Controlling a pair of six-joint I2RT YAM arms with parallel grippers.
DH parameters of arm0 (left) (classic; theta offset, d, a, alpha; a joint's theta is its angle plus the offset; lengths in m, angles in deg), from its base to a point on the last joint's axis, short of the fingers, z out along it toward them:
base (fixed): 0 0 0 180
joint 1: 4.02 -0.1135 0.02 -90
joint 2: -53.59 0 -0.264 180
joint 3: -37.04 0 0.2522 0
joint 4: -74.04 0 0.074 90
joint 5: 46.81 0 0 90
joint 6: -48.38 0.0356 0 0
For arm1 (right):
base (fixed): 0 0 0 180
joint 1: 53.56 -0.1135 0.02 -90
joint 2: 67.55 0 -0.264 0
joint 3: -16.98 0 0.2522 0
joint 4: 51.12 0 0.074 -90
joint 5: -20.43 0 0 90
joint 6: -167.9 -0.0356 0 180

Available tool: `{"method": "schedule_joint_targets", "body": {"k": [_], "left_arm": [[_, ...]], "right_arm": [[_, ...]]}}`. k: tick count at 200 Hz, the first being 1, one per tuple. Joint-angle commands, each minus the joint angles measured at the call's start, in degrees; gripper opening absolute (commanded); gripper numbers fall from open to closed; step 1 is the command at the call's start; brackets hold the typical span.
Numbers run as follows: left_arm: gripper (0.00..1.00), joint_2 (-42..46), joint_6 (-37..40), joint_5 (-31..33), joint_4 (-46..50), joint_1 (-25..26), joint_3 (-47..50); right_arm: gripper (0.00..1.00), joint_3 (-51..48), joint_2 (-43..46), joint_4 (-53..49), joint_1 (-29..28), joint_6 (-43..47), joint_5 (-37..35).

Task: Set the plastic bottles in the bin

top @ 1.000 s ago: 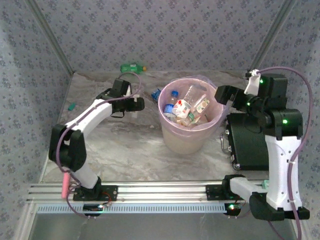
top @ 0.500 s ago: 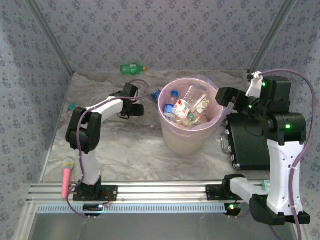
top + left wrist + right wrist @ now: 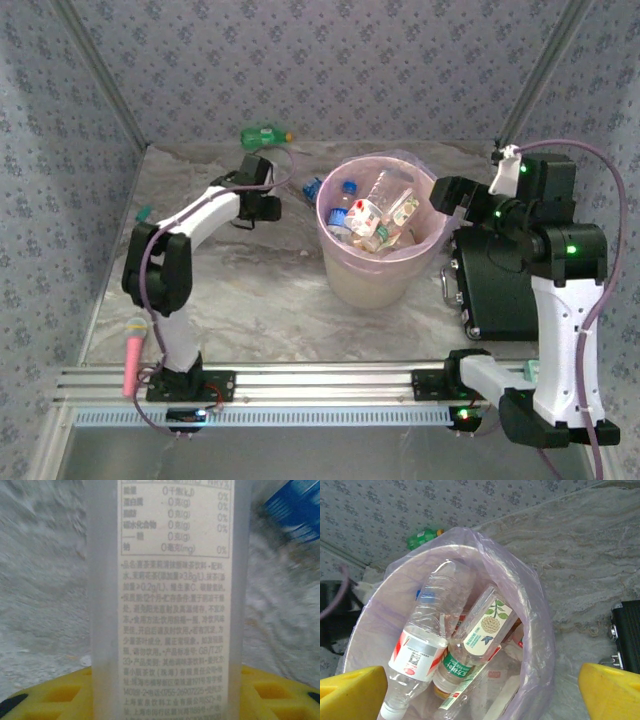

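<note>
The robot's left gripper will release the clear plastic bottle above the blue-capped bottle inside the bin [image 3: 350,200].
A clear plastic bottle [image 3: 165,605] with a white printed label lies flat between my left gripper's yellow fingers [image 3: 45,697], which press against both its sides. That left gripper [image 3: 262,205] is left of the bin [image 3: 370,280], a beige bucket lined with a pink-purple bag. Several bottles [image 3: 365,215] lie inside the bin, among them one with a red and white label [image 3: 417,650] and one with a flower label [image 3: 487,625]. My right gripper [image 3: 450,195] hangs open over the bin's right rim [image 3: 535,630] with nothing between its fingers. A green bottle [image 3: 262,133] lies at the back wall.
A blue-labelled item [image 3: 312,187] lies on the table just behind the bin's left side. A black case [image 3: 500,280] sits right of the bin under the right arm. A small teal object [image 3: 143,213] lies at the left edge, and a pink cylinder [image 3: 132,355] near the left arm's base.
My left gripper's jaws have closed from wide open onto the labelled bottle, and the left arm's elbow has folded in. The right arm has hardly moved.
</note>
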Motion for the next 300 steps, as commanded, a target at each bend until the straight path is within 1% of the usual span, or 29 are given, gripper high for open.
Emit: {"method": "schedule_joint_targets", "body": {"k": [1,17,26,36,48,63,82,99,107,118,136,151,172,191,210,230,258,272,282,292,300], "left_arm": [[0.43,8.54,2.37,0.16,5.11,0.13,-4.61],[0.42,13.74,3.29,0.15,6.69,1.89,-6.64],[0.41,16.39,3.91,0.82,9.10,3.40,-8.18],[0.41,19.01,4.57,3.71,10.95,5.30,-10.48],[0.39,21.37,6.02,8.78,14.00,7.57,-13.88],[0.36,23.74,6.57,11.83,15.85,10.54,-17.14],[0.36,26.09,6.20,11.72,14.99,14.53,-19.14],[0.36,25.76,5.22,11.78,15.94,17.61,-21.76],[0.36,25.29,4.98,10.96,16.09,19.15,-22.76],[0.36,24.47,4.19,7.69,15.66,20.69,-23.74],[0.36,22.49,3.01,3.80,14.96,23.54,-25.22],[0.35,19.50,1.53,3.15,17.48,25.41,-27.85],[0.35,16.16,-1.02,-0.02,20.04,26.53,-28.88],[0.35,15.16,-2.08,-0.70,20.07,27.55,-27.92],[0.35,15.14,-3.91,-3.25,18.02,27.78,-25.99],[0.37,14.59,-5.51,-4.62,19.15,28.17,-25.08],[0.45,14.26,-5.79,-4.89,22.75,28.67,-25.20],[0.50,14.55,-5.49,-5.05,22.99,28.76,-25.36],[0.56,14.62,-5.10,-4.56,22.98,28.78,-25.52],[0.64,14.40,-4.61,-4.01,23.15,28.81,-26.14],[0.68,14.31,-4.10,-3.36,23.24,28.78,-26.70]], "right_arm": [[0.99,-0.98,-0.80,0.70,0.46,-0.37,0.60],[0.98,-1.33,-2.33,0.48,0.78,-0.75,0.85],[0.93,-1.61,-3.21,0.30,0.77,-0.52,0.78],[0.87,-2.06,-4.10,0.26,0.80,-0.15,0.15],[0.79,-3.36,-4.48,0.84,0.74,-0.14,-0.72],[0.74,-4.62,-5.32,1.05,0.82,0.01,-2.35],[0.68,-6.27,-6.22,1.63,0.76,0.15,-3.01],[0.52,-7.79,-6.63,2.41,0.74,-0.12,-2.70],[0.47,-8.39,-6.68,2.95,0.73,-0.14,-2.51],[0.43,-9.05,-6.77,3.67,0.73,-0.31,-2.26],[0.40,-9.57,-7.10,3.95,0.74,-0.31,-2.14],[0.37,-9.78,-7.12,4.30,0.77,-0.22,-2.06],[0.33,-10.03,-6.95,4.65,0.64,-0.27,-2.00],[0.31,-10.56,-6.68,5.05,0.62,-0.31,-1.94],[0.30,-10.93,-6.60,5.37,0.60,-0.31,-1.72],[0.30,-10.93,-6.38,5.51,0.55,-0.40,-1.97],[0.30,-10.82,-6.33,5.34,0.57,-0.29,-2.27],[0.30,-10.89,-6.50,5.54,0.54,-0.29,-2.07],[0.30,-10.93,-6.58,5.78,0.47,-0.31,-2.01],[0.30,-10.93,-6.57,5.88,0.45,-0.40,-1.98],[0.30,-10.89,-6.60,5.96,0.31,-0.41,-1.99]]}}
